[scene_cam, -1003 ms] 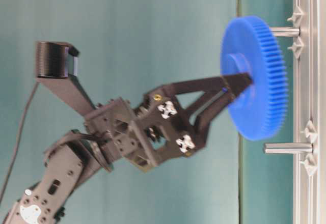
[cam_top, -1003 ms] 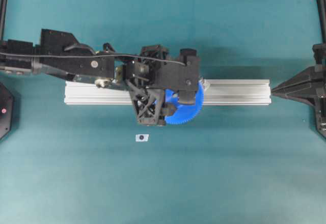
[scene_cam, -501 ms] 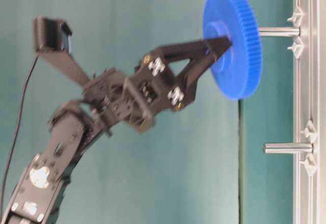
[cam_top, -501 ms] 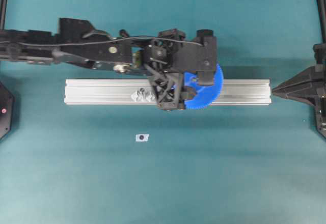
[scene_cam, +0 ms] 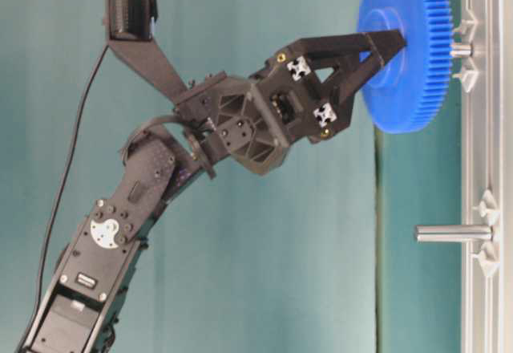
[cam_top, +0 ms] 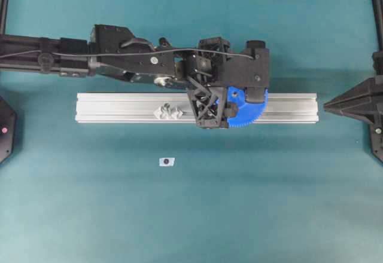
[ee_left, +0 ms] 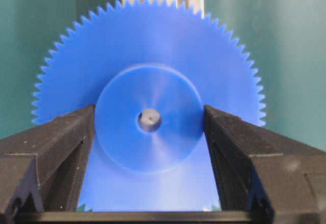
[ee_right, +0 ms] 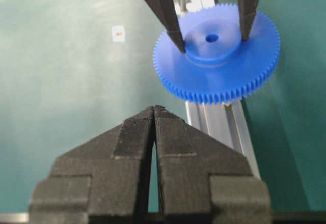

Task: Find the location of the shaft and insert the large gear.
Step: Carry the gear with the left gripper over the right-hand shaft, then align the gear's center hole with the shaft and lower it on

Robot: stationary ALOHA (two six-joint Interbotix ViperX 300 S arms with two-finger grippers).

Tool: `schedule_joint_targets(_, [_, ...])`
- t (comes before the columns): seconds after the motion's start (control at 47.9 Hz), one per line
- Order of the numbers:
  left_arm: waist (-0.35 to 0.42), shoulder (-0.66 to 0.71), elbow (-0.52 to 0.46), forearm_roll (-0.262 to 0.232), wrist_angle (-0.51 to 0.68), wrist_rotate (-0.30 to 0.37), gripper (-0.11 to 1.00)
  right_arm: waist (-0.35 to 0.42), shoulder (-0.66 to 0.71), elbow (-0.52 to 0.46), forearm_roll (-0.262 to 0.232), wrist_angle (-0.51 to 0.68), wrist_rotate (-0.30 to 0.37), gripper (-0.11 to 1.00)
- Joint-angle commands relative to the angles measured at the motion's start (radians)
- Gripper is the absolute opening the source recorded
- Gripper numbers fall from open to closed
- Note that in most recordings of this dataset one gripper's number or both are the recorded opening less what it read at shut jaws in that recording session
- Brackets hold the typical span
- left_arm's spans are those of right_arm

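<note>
Next, I release the large gear, which now hangs level over the aluminium rail, from my left gripper on the shaft (cam_top: pixel 235 98) (ee_left: pixel 149 120) under the gear's centre hole, over the aluminium bar.
The large gear (ee_left: pixel 153 56), a bright blue toothed disc, hangs level over the aluminium rail (cam_top: pixel 119 107). My left gripper (ee_left: pixel 149 111) is shut on its raised hub, one black finger (ee_left: pixel 76 132) on each side. The shaft (scene_cam: pixel 459 50) runs into the gear's centre hole, with a short stub showing between gear (scene_cam: pixel 405 48) and rail. The shaft's grey tip (ee_left: pixel 149 119) shows inside the hole. My right gripper (ee_right: pixel 154 109) is shut on nothing and stays back at the rail's right end, pointing at the gear (ee_right: pixel 219 61).
A second, bare shaft (scene_cam: pixel 453 233) rises from the rail further along, with its translucent clamp pieces (cam_top: pixel 169 112) to the left of the gear. A small white tag with a dark dot (cam_top: pixel 166 162) lies on the teal mat in front of the rail.
My left gripper carried the gear rightward along the rail, away from the bare shaft, then lowered it toward the rail. The gear's hole now sits over the other shaft.
</note>
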Motion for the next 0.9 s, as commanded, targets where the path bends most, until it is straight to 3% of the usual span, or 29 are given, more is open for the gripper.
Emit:
schedule_joint_targets(0.0, [0.015,-0.014,-0.026,0.003,0.002,0.002,0.72,-0.008,0.008,-0.006,0.000,-0.005,0.009,0.06])
schedule_joint_targets(0.334, [0.057,-0.020,-0.031,0.003,0.003,0.002,0.72,-0.020,0.005,-0.005,0.000,-0.005,0.009,0.06])
schedule_joint_targets(0.877, [0.057,-0.017,-0.031,0.003,0.015,-0.009,0.72,-0.020,0.002,-0.006,0.000,-0.005,0.009,0.06])
